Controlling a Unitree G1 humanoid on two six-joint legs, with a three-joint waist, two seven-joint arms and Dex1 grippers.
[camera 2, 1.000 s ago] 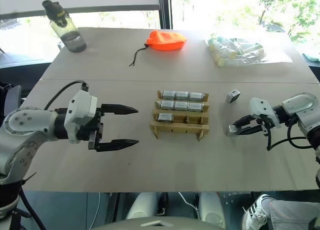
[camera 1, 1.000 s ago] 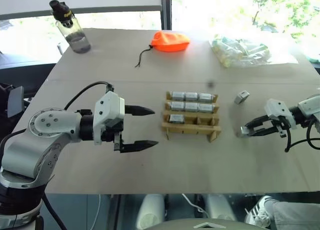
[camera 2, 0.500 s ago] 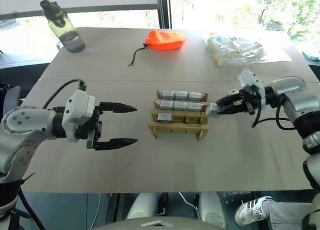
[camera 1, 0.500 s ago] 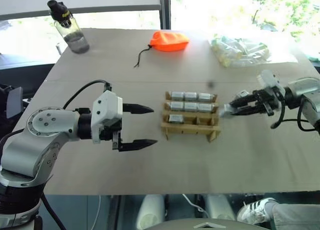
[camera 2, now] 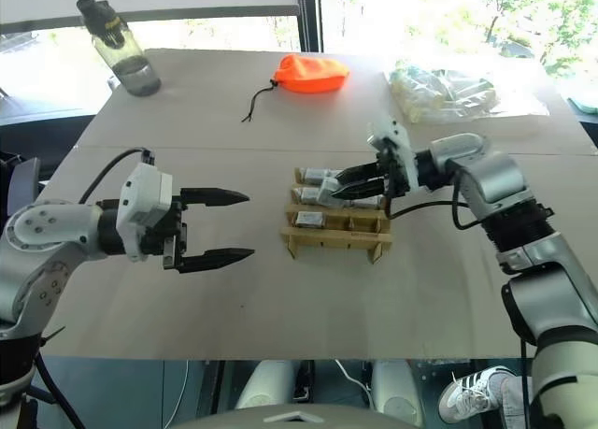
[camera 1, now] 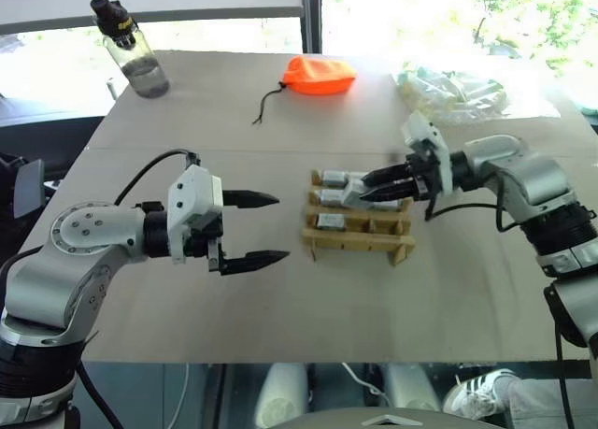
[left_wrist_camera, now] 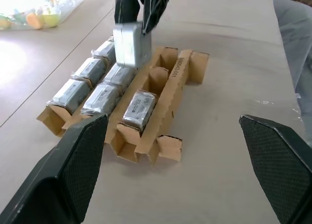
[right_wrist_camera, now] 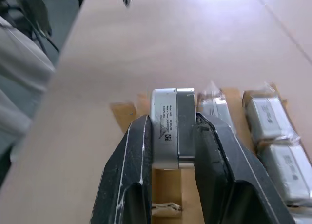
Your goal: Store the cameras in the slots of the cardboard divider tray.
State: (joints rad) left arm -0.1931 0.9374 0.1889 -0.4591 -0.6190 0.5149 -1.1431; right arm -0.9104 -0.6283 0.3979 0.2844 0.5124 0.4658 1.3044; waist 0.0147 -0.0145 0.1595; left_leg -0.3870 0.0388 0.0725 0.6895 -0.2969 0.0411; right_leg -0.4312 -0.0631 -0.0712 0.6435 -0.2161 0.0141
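My right gripper is going to the middle slot of the tray's front row (camera 1: 361, 223) (right_wrist_camera: 166, 183). It will let go of the silver-grey camera there.
The cardboard divider tray (camera 1: 360, 246) lies mid-table. Cameras (left_wrist_camera: 100, 95) fill its back and middle rows, three in each. One more camera (camera 1: 329, 221) sits in the left slot of the front row, and the two slots beside it are empty. My right gripper (camera 1: 367, 193) hovers just above the tray, shut on a silver-grey camera (right_wrist_camera: 170, 129) held upright between its black fingers (right_wrist_camera: 138, 151). That camera (left_wrist_camera: 131, 44) hangs clear of the cardboard. My left gripper (camera 1: 281, 228) stands open to the left of the tray, pointing at it, with nothing between its fingers.
An orange drawstring pouch (camera 1: 319, 75) lies at the back centre. A clear bag of pale items (camera 1: 453, 91) is at the back right and a water bottle (camera 1: 131, 57) at the back left. A person's shoe (camera 1: 481, 392) shows below the table's front edge.
My right gripper, still shut on the camera, has risen from the table's right side and swung left to above the tray. The left gripper has stayed open in place.
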